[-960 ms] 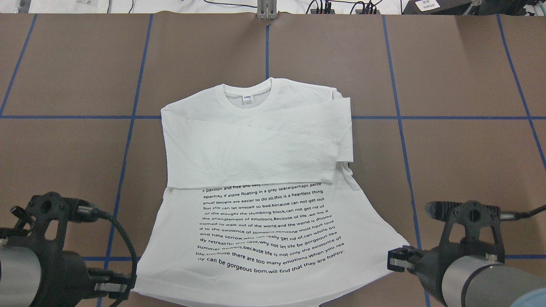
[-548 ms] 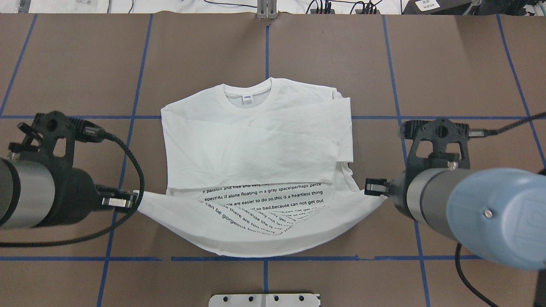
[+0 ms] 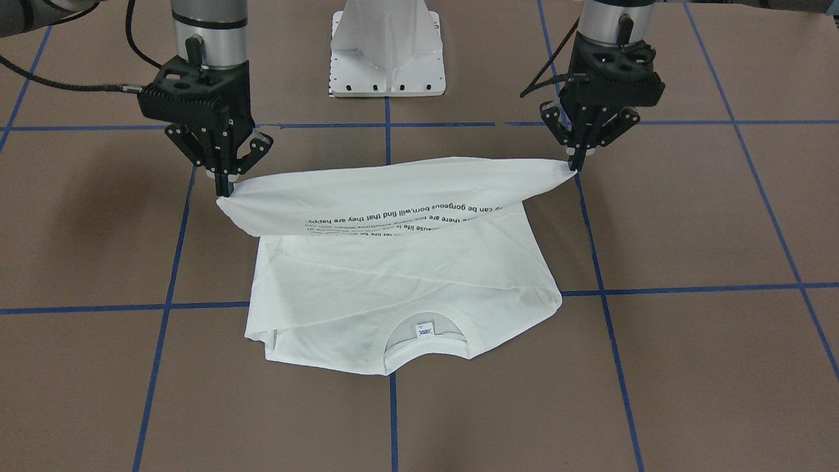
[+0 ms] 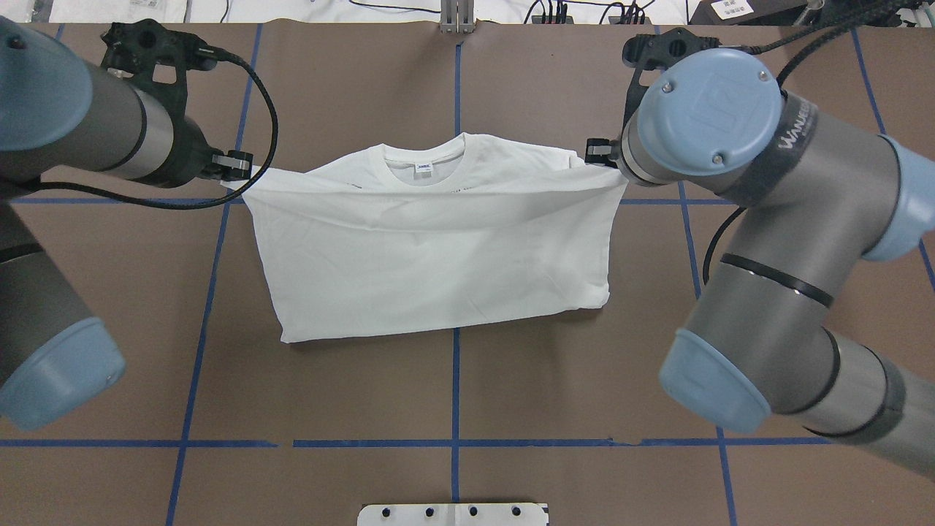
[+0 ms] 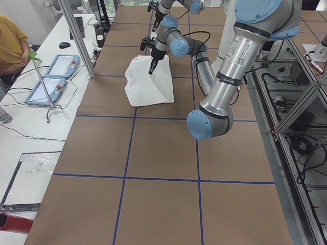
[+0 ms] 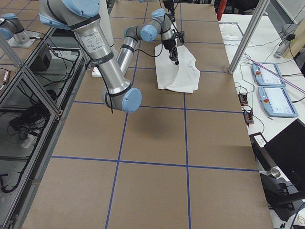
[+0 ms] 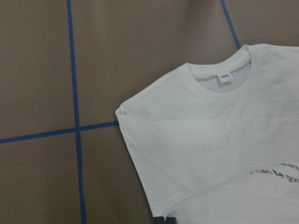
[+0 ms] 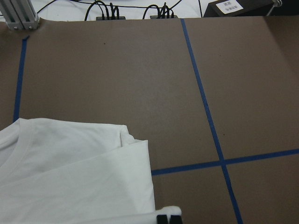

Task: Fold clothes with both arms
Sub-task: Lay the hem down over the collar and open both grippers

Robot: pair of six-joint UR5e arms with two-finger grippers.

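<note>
Next, I let go of the white T-shirt's hem corner with my left gripper on the brown tabletop (image 3: 555, 335) (image 7: 124, 87), just past the T-shirt's slanted shoulder edge.
The white T-shirt (image 4: 438, 248) lies mid-table with its collar (image 4: 424, 157) and white neck label on the far side. Its hem is lifted and stretched taut between both grippers, over the shoulder line. My left gripper (image 4: 235, 165) is shut on the hem's left corner, and my right gripper (image 4: 595, 152) is shut on the right corner. In the front-facing view the raised hem (image 3: 406, 213) shows a line of black text, held by the left gripper (image 3: 575, 164) and the right gripper (image 3: 224, 190). The folded sleeves still show under the raised hem.
The white pedestal base (image 4: 453, 513) sits at the near table edge, between the arms. Cables and plugs (image 4: 584, 11) run along the far edge. A side bench holds teach pendants (image 5: 51, 76), with a person (image 5: 10, 41) seated beside it. Blue tape lines grid the brown tabletop.
Both grippers have carried the hem from the near edge up and away to the collar. The lower half now covers the text block.
</note>
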